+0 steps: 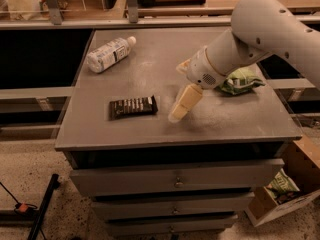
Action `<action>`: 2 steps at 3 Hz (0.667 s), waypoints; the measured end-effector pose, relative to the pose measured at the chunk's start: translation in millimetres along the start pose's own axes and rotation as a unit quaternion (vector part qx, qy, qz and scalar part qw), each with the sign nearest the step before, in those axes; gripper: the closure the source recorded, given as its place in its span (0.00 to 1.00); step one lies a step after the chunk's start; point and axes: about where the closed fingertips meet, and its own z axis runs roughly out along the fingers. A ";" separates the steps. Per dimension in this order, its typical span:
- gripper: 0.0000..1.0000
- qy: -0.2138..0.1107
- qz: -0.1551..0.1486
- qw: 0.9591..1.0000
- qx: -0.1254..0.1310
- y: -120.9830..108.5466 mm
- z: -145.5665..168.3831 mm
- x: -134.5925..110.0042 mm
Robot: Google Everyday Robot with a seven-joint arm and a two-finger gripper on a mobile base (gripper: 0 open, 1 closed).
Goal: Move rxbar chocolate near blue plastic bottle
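I need to next grip the end of the rxbar chocolate [147, 105] pointing toward the green snack bag.
The rxbar chocolate [133, 106], a flat dark bar with white lettering, lies on the grey table top [150, 64] at the front left. The plastic bottle [108, 54], whitish with a white cap and a pale label, lies on its side at the back left corner. My gripper [180, 105] hangs low over the table just to the right of the bar, a small gap apart from it. It holds nothing that I can see. The white arm [260, 29] reaches in from the upper right.
A green crinkly snack bag [239, 80] lies on the table's right side, partly behind the arm. Drawers [175, 181] sit under the table top. A cardboard box [282, 194] with a green bag stands on the floor at the lower right. Shelving runs along the back.
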 end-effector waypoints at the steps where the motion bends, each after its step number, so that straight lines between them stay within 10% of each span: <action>1: 0.00 -0.011 -0.001 1.000 -0.012 2.7 8.1 -2.3; 2: 0.00 -0.024 -0.008 0.999 -0.033 4.7 20.5 -11.2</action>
